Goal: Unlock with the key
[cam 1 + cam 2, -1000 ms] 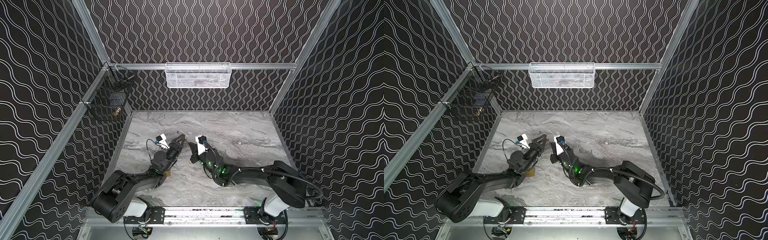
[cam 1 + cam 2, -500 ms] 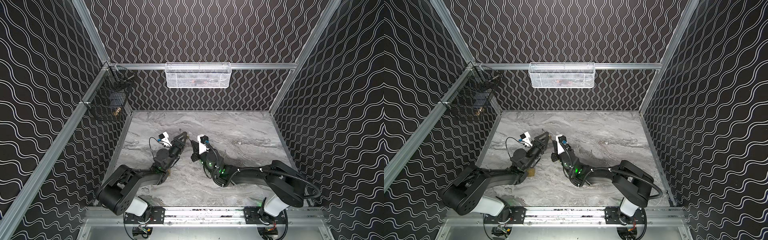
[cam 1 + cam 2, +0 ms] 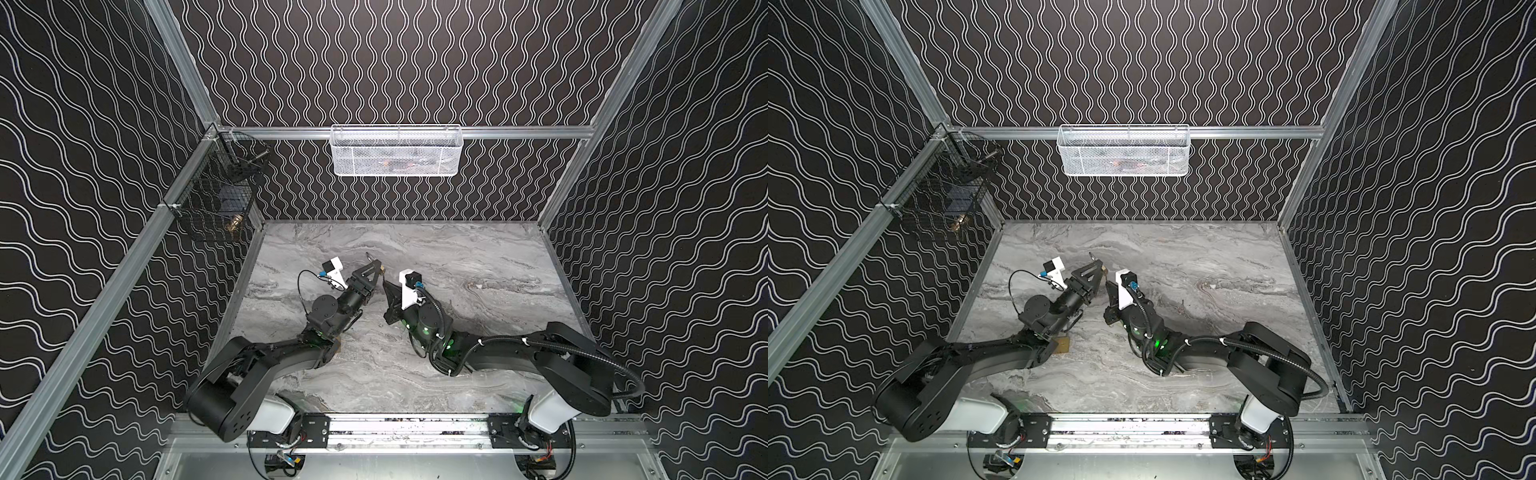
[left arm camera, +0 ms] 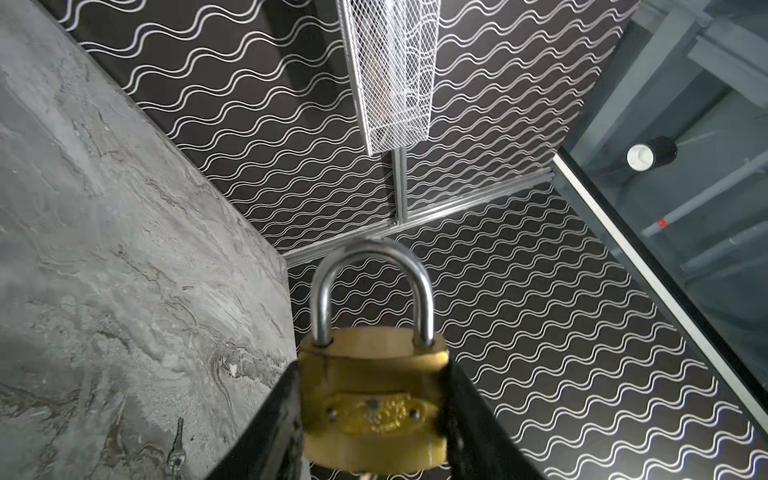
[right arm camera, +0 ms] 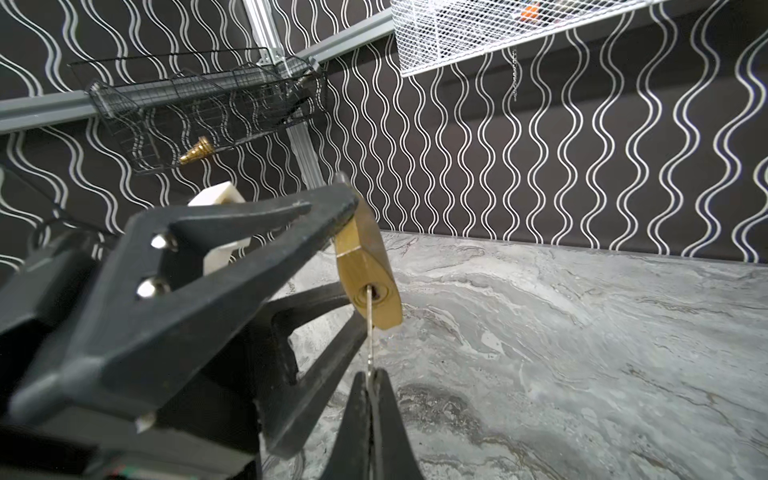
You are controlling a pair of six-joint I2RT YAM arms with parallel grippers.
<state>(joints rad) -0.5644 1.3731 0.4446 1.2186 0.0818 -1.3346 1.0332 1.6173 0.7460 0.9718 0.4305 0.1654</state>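
Observation:
The key's blade is too shallow in the padlock's keyhole, so the robot's left gripper will pull the padlock off, set it down and take the key's shank (image 5: 369, 336).
A brass padlock (image 4: 372, 399) with a steel shackle (image 4: 372, 266) is clamped by its sides in my left gripper (image 4: 372, 374), lifted off the marble table. Both shackle legs sit in the body. In the right wrist view the padlock (image 5: 368, 257) shows its keyhole end, with a thin silver key (image 5: 370, 328) entering the keyhole. My right gripper (image 5: 370, 376) is shut on the key's other end. In both top views the left gripper (image 3: 376, 266) (image 3: 1098, 266) and the right gripper (image 3: 384, 284) (image 3: 1108, 286) meet tip to tip at mid-table.
A second small key (image 4: 176, 449) lies on the marble table (image 3: 457, 257). A brass-coloured flat piece (image 3: 1063, 345) lies beside the left arm. A white mesh basket (image 3: 397, 151) hangs on the back wall, and a black wire basket (image 3: 220, 195) holding a gold step bit (image 5: 195, 153) on the left wall.
The left gripper has risen a little with the padlock, the right one staying at its keyhole end. Neither grip has changed.

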